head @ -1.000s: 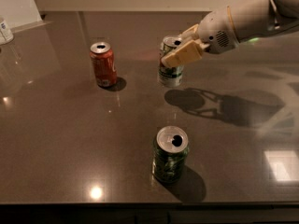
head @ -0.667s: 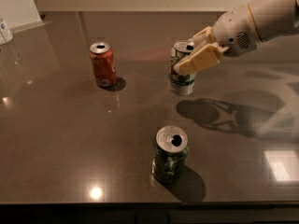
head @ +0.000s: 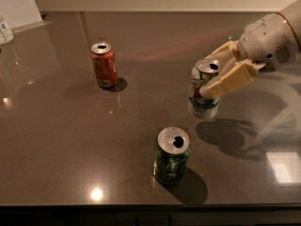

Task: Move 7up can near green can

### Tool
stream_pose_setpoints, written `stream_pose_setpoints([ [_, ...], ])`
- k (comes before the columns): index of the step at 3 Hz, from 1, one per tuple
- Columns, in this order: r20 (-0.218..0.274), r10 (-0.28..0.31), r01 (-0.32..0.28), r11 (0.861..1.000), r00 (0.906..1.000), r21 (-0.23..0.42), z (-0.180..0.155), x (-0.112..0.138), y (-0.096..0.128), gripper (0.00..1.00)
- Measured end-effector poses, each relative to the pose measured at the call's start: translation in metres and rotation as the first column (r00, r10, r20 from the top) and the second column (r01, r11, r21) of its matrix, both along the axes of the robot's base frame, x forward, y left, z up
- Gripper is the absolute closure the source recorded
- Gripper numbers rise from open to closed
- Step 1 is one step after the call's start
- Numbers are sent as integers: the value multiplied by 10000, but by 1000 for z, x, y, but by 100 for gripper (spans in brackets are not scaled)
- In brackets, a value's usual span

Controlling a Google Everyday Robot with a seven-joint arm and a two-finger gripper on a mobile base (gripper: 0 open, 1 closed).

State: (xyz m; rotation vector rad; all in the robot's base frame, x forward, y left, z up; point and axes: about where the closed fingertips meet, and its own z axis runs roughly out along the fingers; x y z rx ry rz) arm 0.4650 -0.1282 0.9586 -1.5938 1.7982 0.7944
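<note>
Next, my gripper lets go of the 7up can on the dark table (head: 209, 156) beside the green can, just behind that can's shadow.
The 7up can (head: 201, 95), pale silver-white with green lettering and a green base band, hangs a little above the dark table, right of centre. My gripper (head: 217, 73) reaches in from the right and is shut on its upper part, one tan finger (head: 229, 81) across the front. The green can (head: 171, 155), dark mottled green with a silver top, stands upright near the front edge, below and left of the held can, apart from it.
An orange-red can (head: 104, 64) stands upright at the back left. A small white container (head: 4, 30) sits at the far left edge. The dark reflective table (head: 70, 140) ends just in front of the green can.
My gripper has carried the 7up can to the right and toward the front of the table, closer to the green can. The other two cans have not moved.
</note>
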Motion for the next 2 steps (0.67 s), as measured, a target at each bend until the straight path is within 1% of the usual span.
stream_pose_setpoints([
  [1,352,641,-654,9972,9973,373,-8,-28,-16,100],
  [2,981,881,-957,9925,9913,760,-4,-36,-23,100],
])
